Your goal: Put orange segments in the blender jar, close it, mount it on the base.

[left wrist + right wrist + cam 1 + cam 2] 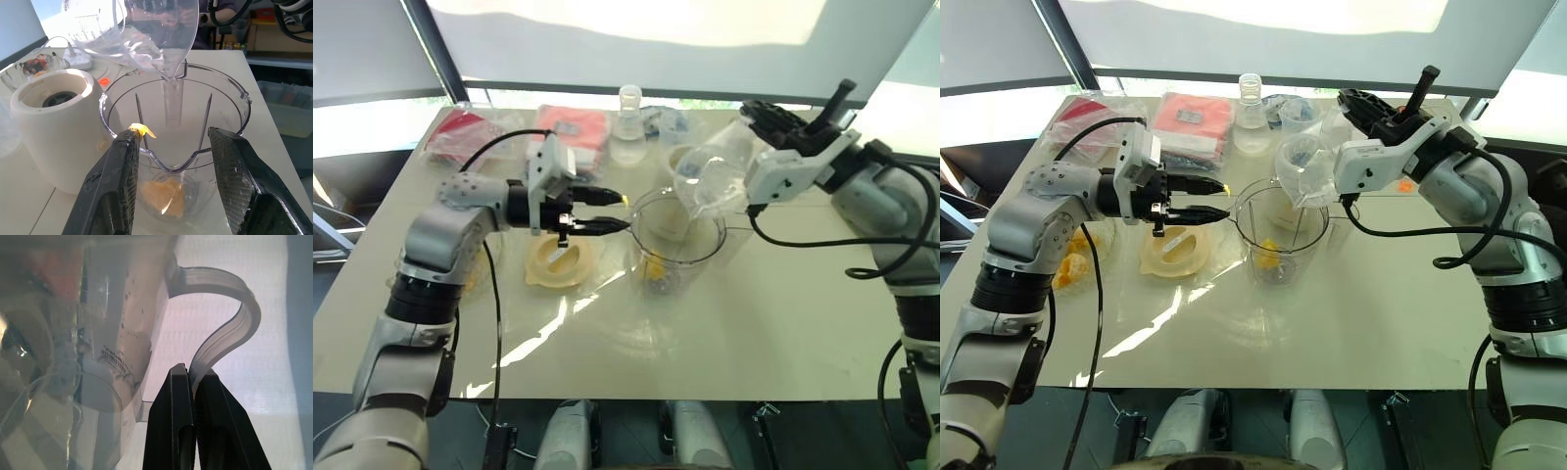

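Observation:
Next, my right gripper sets the clear pitcher down on the bare table (799,242) beyond the handle of the blender jar.
The blender jar (677,240) stands open mid-table with orange segments (658,274) at its bottom. My left gripper (173,134) is open, level with the jar's rim on its left, holding nothing; a scrap of orange (142,129) clings to one fingertip. My right gripper (195,374) is shut on the handle of a clear pitcher (1307,166), which is tilted over the jar with a thin stream of water (171,98) running in. The cream base (54,127) stands right behind the jar. More orange segments (1072,266) lie in a clear bowl under my left arm.
A flat cream lid (558,259) lies left of the jar, below my left gripper. Red packets (573,127) and a clear flask (629,122) stand along the table's far edge. The near half of the table (724,343) is bare.

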Available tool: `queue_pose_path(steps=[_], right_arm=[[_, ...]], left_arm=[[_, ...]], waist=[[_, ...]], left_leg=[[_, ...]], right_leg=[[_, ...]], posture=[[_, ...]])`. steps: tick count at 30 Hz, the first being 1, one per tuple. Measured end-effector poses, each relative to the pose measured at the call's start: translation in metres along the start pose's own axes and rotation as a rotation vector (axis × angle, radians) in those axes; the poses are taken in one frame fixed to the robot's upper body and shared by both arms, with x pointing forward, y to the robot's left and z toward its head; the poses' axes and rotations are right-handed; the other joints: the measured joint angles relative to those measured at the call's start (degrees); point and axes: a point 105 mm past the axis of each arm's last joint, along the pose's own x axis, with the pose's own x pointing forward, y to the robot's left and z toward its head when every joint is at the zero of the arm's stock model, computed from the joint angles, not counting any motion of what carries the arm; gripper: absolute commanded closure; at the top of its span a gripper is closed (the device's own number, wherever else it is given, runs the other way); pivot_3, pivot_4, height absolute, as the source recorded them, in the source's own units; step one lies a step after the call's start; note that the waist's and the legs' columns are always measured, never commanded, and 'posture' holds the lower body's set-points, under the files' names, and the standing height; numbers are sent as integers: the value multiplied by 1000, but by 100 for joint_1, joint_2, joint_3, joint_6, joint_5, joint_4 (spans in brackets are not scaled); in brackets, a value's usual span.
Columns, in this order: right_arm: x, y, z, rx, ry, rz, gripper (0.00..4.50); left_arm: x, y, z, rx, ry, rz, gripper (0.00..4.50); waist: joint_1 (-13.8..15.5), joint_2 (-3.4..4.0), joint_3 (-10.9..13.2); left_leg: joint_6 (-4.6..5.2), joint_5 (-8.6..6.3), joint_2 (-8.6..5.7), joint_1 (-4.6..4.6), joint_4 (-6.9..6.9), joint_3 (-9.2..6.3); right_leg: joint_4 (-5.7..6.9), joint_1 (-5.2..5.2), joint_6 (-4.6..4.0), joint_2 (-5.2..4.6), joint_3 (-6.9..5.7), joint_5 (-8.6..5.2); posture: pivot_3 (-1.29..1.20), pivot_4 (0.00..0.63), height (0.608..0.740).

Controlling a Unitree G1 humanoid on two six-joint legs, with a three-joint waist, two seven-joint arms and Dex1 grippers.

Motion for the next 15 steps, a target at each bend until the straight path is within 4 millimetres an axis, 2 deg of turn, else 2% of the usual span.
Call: queue_pose_path(steps=[15], right_arm=[[0, -1, -1, -53, -10, -25, 4450]], left_arm=[[0, 0, 0, 0, -1, 3, 2232]], waist=[[-1, 0, 0]], left_leg=[[-14, 9, 0, 1, 0, -2]], right_leg=[[4, 0, -1, 0, 0, 1]], posture=[[0, 150, 740]])
